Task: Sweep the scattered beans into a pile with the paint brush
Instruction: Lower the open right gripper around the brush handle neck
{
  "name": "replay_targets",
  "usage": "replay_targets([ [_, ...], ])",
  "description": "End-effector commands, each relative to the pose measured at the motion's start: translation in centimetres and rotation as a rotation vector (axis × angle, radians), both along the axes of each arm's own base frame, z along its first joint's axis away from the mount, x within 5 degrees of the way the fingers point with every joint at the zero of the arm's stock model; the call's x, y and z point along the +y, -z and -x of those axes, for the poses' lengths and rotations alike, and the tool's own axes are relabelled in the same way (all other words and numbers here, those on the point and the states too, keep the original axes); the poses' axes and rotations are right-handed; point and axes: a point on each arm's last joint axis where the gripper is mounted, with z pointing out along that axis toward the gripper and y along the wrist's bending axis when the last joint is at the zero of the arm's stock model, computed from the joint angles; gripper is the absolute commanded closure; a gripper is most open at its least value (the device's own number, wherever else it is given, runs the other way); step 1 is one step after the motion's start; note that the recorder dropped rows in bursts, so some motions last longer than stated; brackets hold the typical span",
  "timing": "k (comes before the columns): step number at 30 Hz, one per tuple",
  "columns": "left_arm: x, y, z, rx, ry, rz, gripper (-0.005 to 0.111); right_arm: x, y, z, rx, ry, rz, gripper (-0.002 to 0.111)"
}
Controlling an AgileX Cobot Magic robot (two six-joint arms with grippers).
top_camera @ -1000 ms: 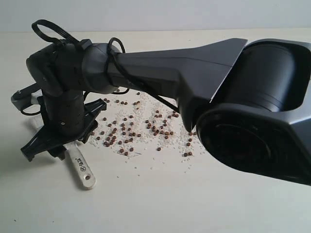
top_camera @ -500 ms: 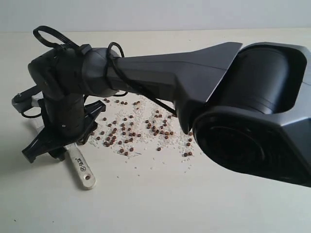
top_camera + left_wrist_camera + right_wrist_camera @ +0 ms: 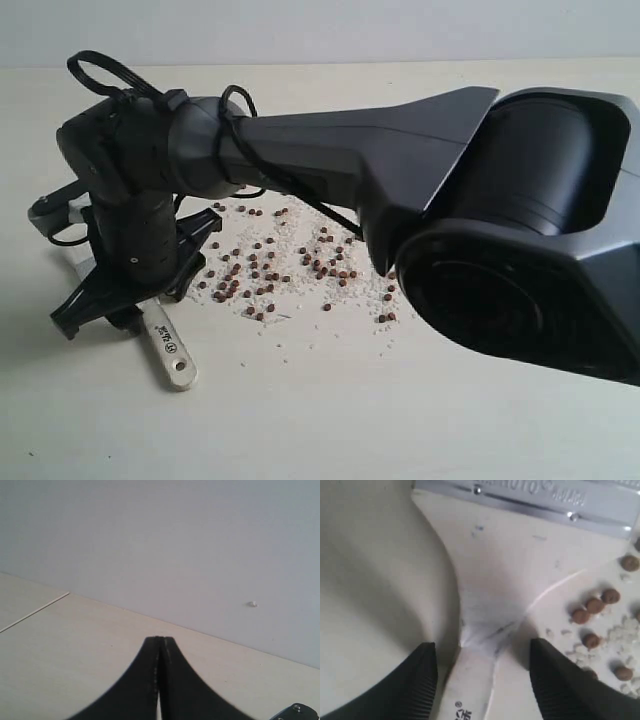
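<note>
The robot's right gripper will close on the handle (image 3: 150,310) (image 3: 472,672) of the paint brush, between the brush's narrow neck and its dark print.
The paint brush (image 3: 171,349) lies flat on the pale table, its white handle with the hole poking out below my right gripper (image 3: 125,298). In the right wrist view the gripper (image 3: 481,647) is open, one finger on each side of the narrow neck of the brush handle (image 3: 487,595), below the silver metal band (image 3: 530,499). The bristles are hidden. The beans (image 3: 270,265) lie scattered among white crumbs just right of the brush, and a few beans (image 3: 594,605) show beside the handle. My left gripper (image 3: 160,641) is shut on nothing, over bare table.
The right arm's large black body (image 3: 520,220) reaches across from the right and hides much of the table there. Loose white crumbs (image 3: 380,345) trail toward the front. A grey wall (image 3: 175,545) rises behind the table's far edge.
My right gripper has shifted slightly right and lower over the brush handle. The brush and beans have not moved.
</note>
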Motion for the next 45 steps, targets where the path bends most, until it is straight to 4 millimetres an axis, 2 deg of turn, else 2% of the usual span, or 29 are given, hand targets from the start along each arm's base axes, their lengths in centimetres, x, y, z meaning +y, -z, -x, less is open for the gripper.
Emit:
replay_targets([
  [1,0.0,0.1,0.0,-0.001,0.0,0.007,0.107,0.0,-0.3,0.0,0.01,-0.017,0.033,0.054],
  [6,0.0,0.1,0.0,-0.001,0.0,0.007,0.107,0.3,-1.0,-0.2,-0.003,-0.017,0.011,0.054],
  [24,0.0,0.1,0.0,-0.001,0.0,0.007,0.107,0.1,-0.8,-0.6,-0.037,-0.03,0.036,0.054],
  [31,0.0,0.1,0.0,-0.001,0.0,0.007,0.107,0.3,0.7,-0.3,0.006,-0.038,0.047,0.054],
  [37,0.0,0.1,0.0,-0.001,0.0,0.007,0.107,0.2,1.1,-0.4,0.002,-0.042,0.061,0.055],
  [41,0.0,0.1,0.0,-0.001,0.0,0.007,0.107,0.0,1.1,-0.2,0.017,-0.057,0.083,0.064],
  [45,0.0,0.1,0.0,-0.001,0.0,0.007,0.107,-0.3,1.2,0.0,0.038,-0.104,0.115,0.082],
])
